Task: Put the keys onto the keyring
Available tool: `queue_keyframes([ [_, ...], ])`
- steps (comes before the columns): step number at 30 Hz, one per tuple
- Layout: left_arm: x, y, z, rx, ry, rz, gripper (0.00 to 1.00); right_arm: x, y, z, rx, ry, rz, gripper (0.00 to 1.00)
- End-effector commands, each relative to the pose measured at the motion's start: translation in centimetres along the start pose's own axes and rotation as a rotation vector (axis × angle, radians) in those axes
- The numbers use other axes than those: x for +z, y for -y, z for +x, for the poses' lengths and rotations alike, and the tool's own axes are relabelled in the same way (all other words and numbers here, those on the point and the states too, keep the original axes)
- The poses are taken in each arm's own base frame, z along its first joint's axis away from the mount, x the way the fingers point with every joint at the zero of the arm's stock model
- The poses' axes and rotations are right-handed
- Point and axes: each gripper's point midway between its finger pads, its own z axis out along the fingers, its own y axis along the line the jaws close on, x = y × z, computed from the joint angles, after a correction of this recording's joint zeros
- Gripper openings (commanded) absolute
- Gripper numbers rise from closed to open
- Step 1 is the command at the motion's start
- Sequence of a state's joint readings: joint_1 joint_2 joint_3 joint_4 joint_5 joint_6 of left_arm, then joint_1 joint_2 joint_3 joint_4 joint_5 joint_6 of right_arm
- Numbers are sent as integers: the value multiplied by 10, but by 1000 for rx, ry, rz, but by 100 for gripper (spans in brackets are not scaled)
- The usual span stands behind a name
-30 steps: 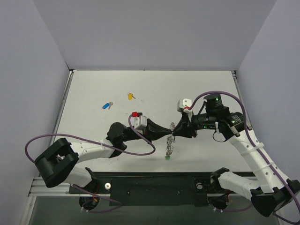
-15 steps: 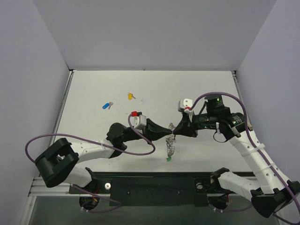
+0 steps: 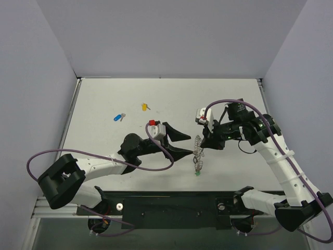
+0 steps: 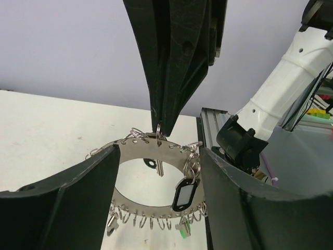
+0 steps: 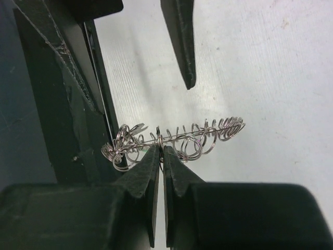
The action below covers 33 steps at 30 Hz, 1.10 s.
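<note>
The band hangs by a split ring from my right gripper alone, so my left gripper needs to pinch the split ring's base (image 4: 159, 142) before my right gripper takes hold of the ring's tip again.
The keyring (image 3: 197, 156) is a flat metal band (image 4: 132, 147) strung with several small split rings, a black tag (image 4: 183, 194), a dark-headed key (image 4: 157, 165) and a green key (image 4: 183, 230). It hangs above the table from my right gripper (image 3: 204, 143), which is shut on its top edge (image 5: 162, 148). My left gripper (image 3: 190, 145) stands open just left of the ring, both fingers facing the flat side of the band (image 4: 158, 156), not touching it. A blue key (image 3: 119, 117) and a yellow key (image 3: 144, 107) lie loose on the table at the back left.
A black base rail (image 3: 171, 205) runs along the table's near edge, close below the hanging ring. The table's side walls rise at left and right. Purple cables (image 3: 156, 167) loop off both arms.
My left gripper has opened and let go of the keyring. The right arm has carried the ring a little to the right, still pinched.
</note>
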<state>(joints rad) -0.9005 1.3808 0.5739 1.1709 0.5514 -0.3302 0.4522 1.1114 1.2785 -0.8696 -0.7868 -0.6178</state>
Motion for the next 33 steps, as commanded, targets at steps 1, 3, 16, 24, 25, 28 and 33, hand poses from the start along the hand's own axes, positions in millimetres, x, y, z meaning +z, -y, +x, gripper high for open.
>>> queue_keyframes([
  [1, 18, -5, -10, -39, -61, 2, 75, -17, -8, 19, -34, -161, -38, 0],
  [3, 21, -8, -3, -47, -97, 2, 75, -17, -8, 25, -39, -210, -53, 0],
  [16, 27, 3, 11, -6, -138, 48, 62, -1, -3, 23, -17, -257, -84, 0],
  [24, 31, 9, 16, -19, -137, 66, 54, 8, -5, 14, -4, -232, -110, 0],
  [25, 31, 9, 17, -17, -137, 64, 54, 11, -6, 13, -2, -230, -114, 0],
  [28, 31, 8, 18, -14, -140, 59, 50, 13, -8, 10, 1, -220, -124, 0],
  [33, 32, 7, 22, -16, -162, 55, 42, 14, -9, 7, 2, -211, -130, 0],
])
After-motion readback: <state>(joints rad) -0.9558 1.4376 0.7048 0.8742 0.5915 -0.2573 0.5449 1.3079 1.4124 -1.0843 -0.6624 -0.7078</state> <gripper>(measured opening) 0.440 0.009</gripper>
